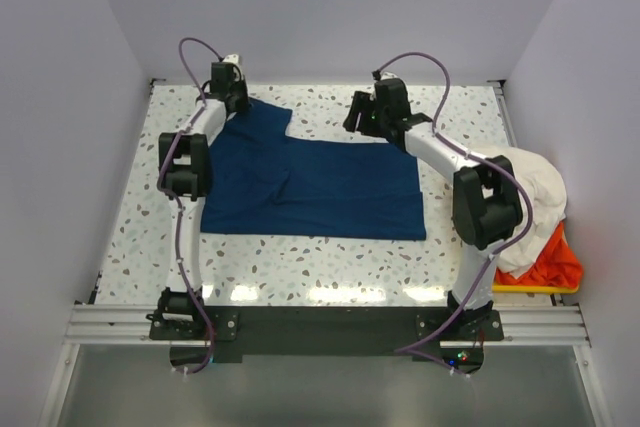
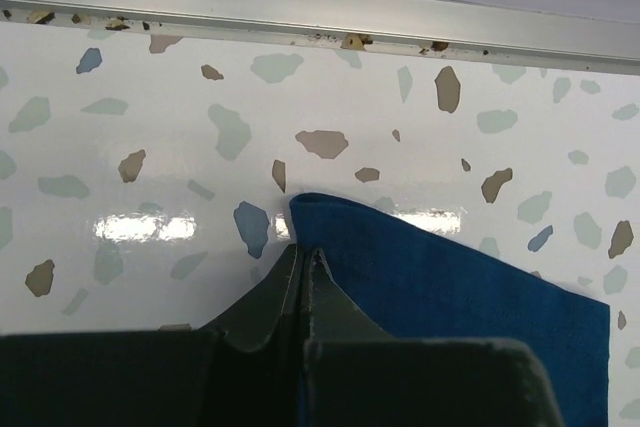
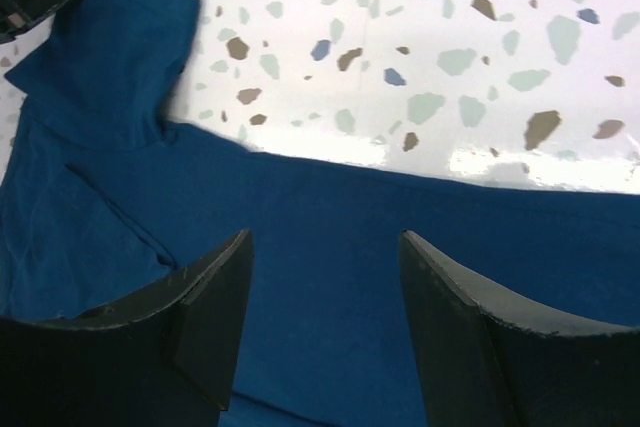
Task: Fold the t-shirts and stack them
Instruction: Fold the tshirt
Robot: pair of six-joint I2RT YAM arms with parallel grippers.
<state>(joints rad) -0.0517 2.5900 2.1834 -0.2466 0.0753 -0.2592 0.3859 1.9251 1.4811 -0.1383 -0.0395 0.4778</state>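
Next, I grab the navy blue t-shirt with my right gripper by its far corner (image 1: 415,153) nearest the yellow bin.
The navy blue t-shirt (image 1: 320,187) lies spread flat on the speckled table, with one sleeve reaching to the far left. My left gripper (image 1: 232,97) is at that sleeve's far corner. In the left wrist view its jaws (image 2: 303,250) are closed together on the edge of the blue cloth (image 2: 450,287). My right gripper (image 1: 362,117) is open and empty, just above the shirt's far edge. In the right wrist view the cloth (image 3: 300,177) shows between its fingers (image 3: 325,237). A cream-white shirt (image 1: 530,197) and an orange-red shirt (image 1: 555,262) are heaped at the right.
The yellow bin (image 1: 520,288) sits at the table's right edge under the heaped shirts. A metal rail (image 2: 320,7) runs along the far edge of the table, close to my left gripper. Walls enclose the table on three sides.
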